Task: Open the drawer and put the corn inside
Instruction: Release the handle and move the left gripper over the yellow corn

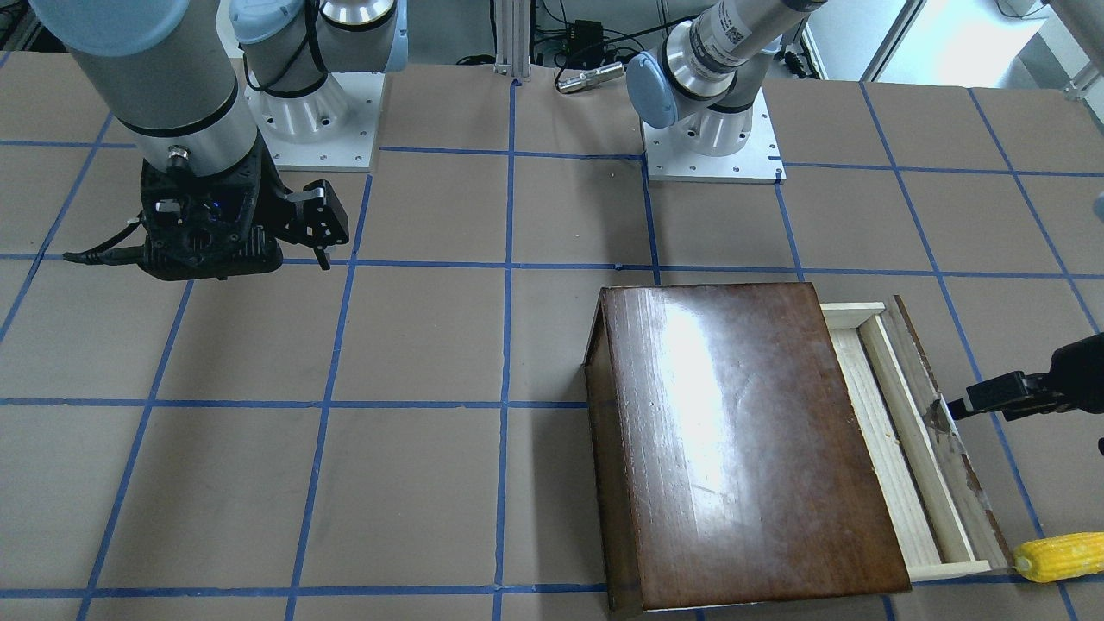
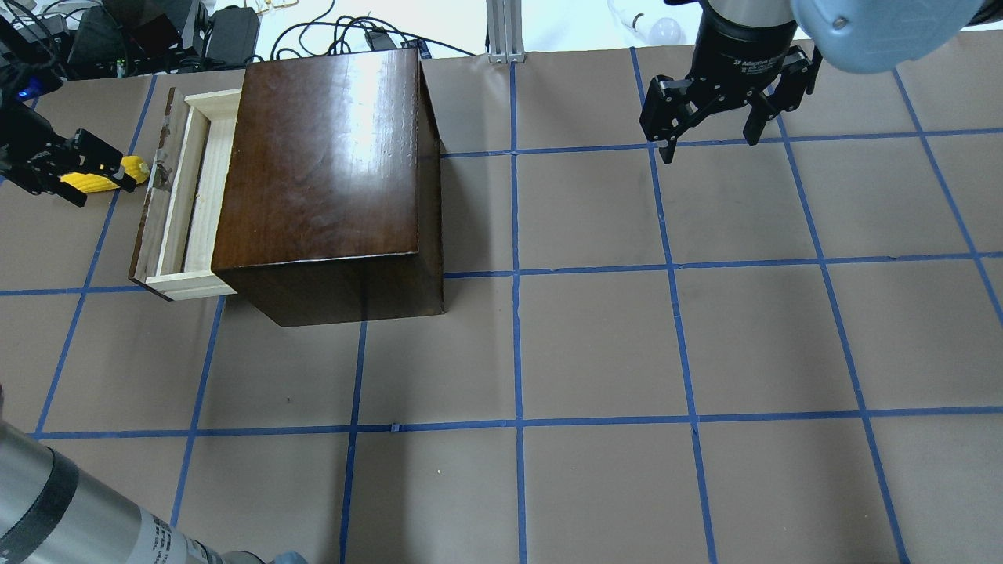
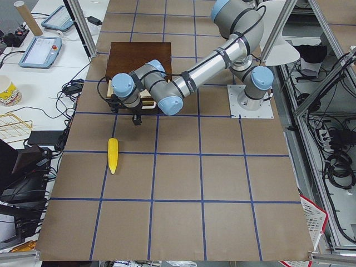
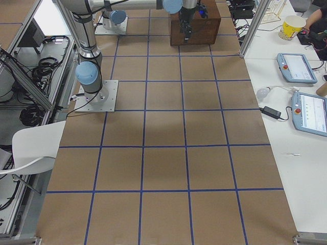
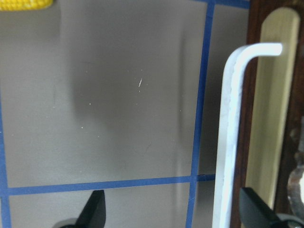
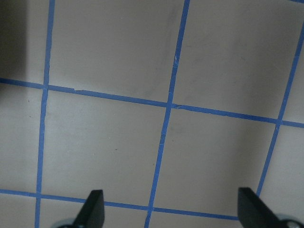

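My left gripper will move to the yellow corn next and close around the corn's middle (image 1: 1088, 555), just behind its blunt end beside the drawer.
The dark-brown cabinet (image 1: 733, 431) (image 2: 329, 157) stands on the table. Its pale wood drawer (image 1: 897, 457) (image 2: 188, 204) is pulled partly out, and the part that shows holds nothing. My left gripper (image 1: 953, 408) (image 2: 117, 171) is open and empty at the drawer's dark front panel (image 1: 949, 466). In the left wrist view the white handle (image 5: 228, 123) lies between the fingertips (image 5: 92, 211), close to the right one. The yellow corn (image 1: 1056, 556) (image 3: 113, 156) lies on the table beside the drawer's front, partly hidden by the gripper in the overhead view (image 2: 135, 166). My right gripper (image 2: 709, 145) (image 1: 323, 250) is open and empty above bare table, far from the cabinet.
Blue tape lines grid the brown table. The two arm bases (image 1: 711, 142) (image 1: 315, 121) stand at the robot's edge. Cables and boxes (image 2: 157, 35) lie beyond the table behind the cabinet. Tablets (image 4: 296, 66) lie on a side table.
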Controlling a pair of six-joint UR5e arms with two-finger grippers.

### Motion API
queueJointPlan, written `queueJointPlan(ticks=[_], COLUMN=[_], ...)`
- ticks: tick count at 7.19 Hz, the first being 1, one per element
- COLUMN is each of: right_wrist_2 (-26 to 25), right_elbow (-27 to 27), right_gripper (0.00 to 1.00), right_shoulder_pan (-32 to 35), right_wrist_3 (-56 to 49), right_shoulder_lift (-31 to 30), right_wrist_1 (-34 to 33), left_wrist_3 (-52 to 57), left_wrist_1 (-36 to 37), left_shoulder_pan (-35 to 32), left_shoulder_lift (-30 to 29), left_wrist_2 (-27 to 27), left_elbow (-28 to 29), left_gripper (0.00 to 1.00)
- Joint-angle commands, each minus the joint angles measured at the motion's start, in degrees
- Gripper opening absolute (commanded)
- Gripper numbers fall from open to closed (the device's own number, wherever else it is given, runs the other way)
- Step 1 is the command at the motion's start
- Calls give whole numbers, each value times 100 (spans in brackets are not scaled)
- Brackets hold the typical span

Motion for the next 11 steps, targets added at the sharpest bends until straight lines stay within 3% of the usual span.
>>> queueJointPlan(ticks=[1,3,5,7,11], right_wrist_2=[0,0,0,0,0], right_elbow=[0,0,0,0,0], right_gripper=[100,100,100,100,100], right_shoulder_pan=[0,0,0,0,0], right_wrist_3=[1,-8,1,1,1], right_shoulder_lift=[0,0,0,0,0], right_wrist_1=[-2,-2,-2,-2,-2], left_wrist_3=[599,1627,2796,4672,7443], left_wrist_1=[48,478,918,1128,1963], left_shoulder_pan=[-1,-1,-10,-1,-1], left_shoulder_lift=[-200,-524,-884,-1210,-1667], left_wrist_2=[473,1035,1161,1502,1233], left_elbow=[360,658,1027,1169,1336], left_gripper=[100,100,100,100,100])
